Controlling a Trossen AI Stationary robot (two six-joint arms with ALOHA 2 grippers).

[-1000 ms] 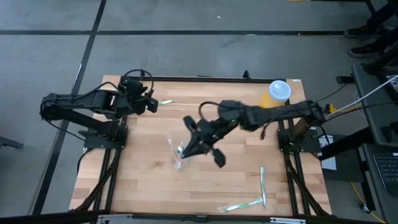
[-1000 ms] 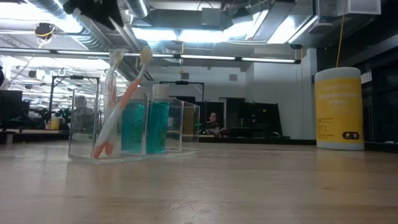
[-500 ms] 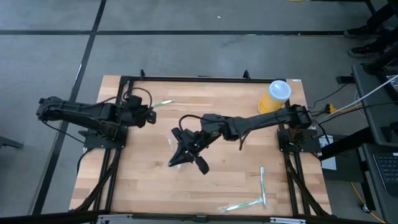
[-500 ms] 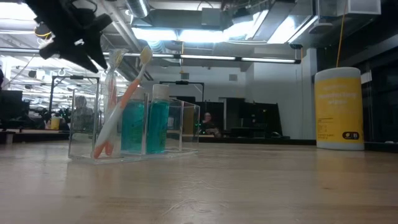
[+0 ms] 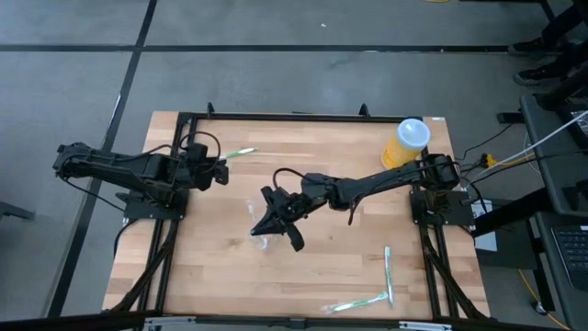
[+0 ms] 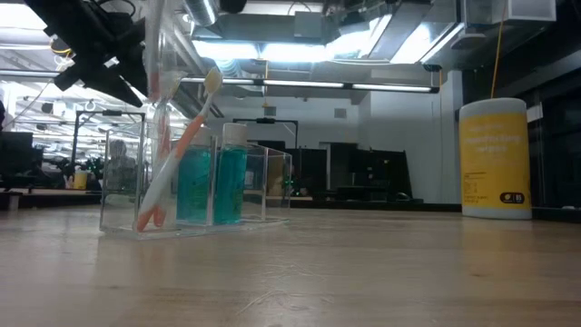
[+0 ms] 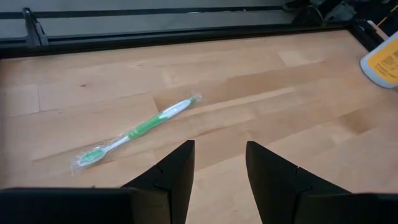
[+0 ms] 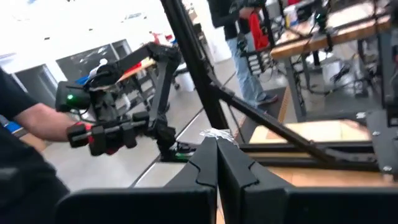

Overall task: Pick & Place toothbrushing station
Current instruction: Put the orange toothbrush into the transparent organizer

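Next, I let go of the clear-wrapped toothbrush with my right gripper, leaving it standing upright in the end section of the clear organizer (image 5: 265,219), beside the blue bottles.
A clear organizer (image 6: 195,182) stands mid-table, also seen from above (image 5: 264,237). It holds two orange toothbrushes (image 6: 177,150) leaning in one compartment and two teal bottles (image 6: 227,182). My right gripper (image 5: 262,226) is above it, shut on a clear-wrapped toothbrush (image 6: 156,100) that hangs upright, just above the organizer. My left gripper (image 7: 219,146) stands open at the far left (image 5: 220,171). It is just short of a wrapped green toothbrush (image 7: 134,130) that lies flat on the table. My right gripper pinches the crinkled upper end of the clear wrapper (image 8: 214,134) between its two shut fingers. The fingers (image 6: 109,64) come in about level from the table's right. The toothbrush hangs upright below them, its lower end still above the organizer's walls (image 6: 154,195).
A yellow canister (image 5: 411,138) stands at the far right corner. Two more wrapped green toothbrushes (image 5: 388,272) (image 5: 356,302) lie near the front right. Bare wood lies between the organizer and the canister. People (image 8: 249,56) stand beyond the table.
My right gripper has come down over the organizer and a little toward the table's left, still shut. The wrapped toothbrush has sunk with it toward the organizer. My left arm has drawn back toward the left edge and sunk lower, its gripper still open.
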